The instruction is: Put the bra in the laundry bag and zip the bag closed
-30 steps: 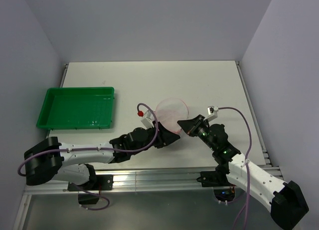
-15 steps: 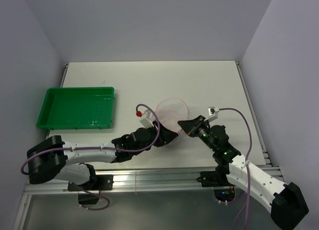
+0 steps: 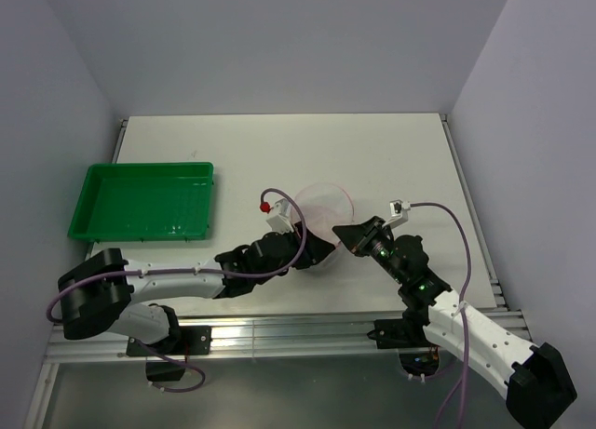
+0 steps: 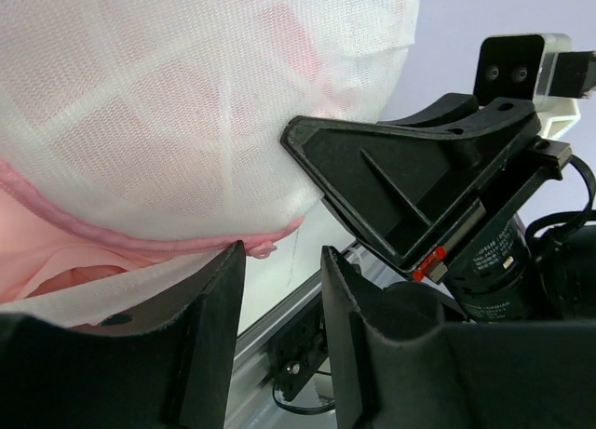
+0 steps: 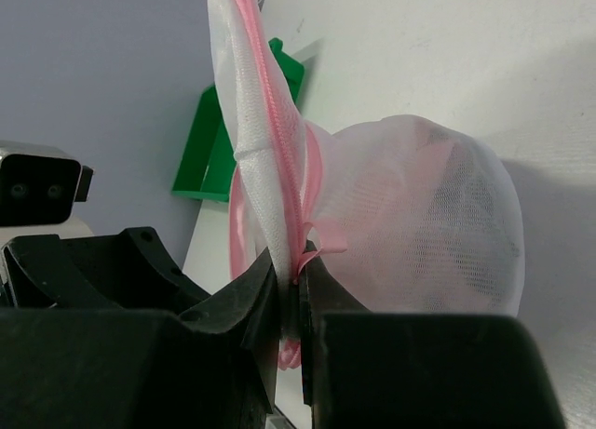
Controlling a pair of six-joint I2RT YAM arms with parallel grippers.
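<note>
The pink zipper pull is only at the tip of my left gripper's finger, so my left gripper needs to back away, move in deeper and grip the trim there (image 4: 251, 242).
The laundry bag (image 3: 324, 208), round white mesh with pink zipper trim (image 5: 270, 103), is held up off the table at centre. Pink fabric of the bra (image 4: 279, 38) shows through the mesh. My right gripper (image 5: 298, 261) is shut on the bag's rim beside a small pink loop, and in the top view it (image 3: 346, 232) sits at the bag's right near edge. My left gripper (image 4: 279, 261) stands open just below the trim and its pink zipper pull (image 4: 264, 251), with nothing between the fingers. From above it (image 3: 319, 254) lies over the bag's near left edge.
A green plastic tray (image 3: 149, 167) stands at the left of the table and also shows behind the bag (image 5: 209, 140). The right gripper's black body (image 4: 410, 187) is close on the left gripper's right. The table's front rail runs just below both grippers.
My left arm has slid a little toward the back, in over the bag's near edge, and its jaws have narrowed slightly. The right gripper keeps its hold in the same place.
</note>
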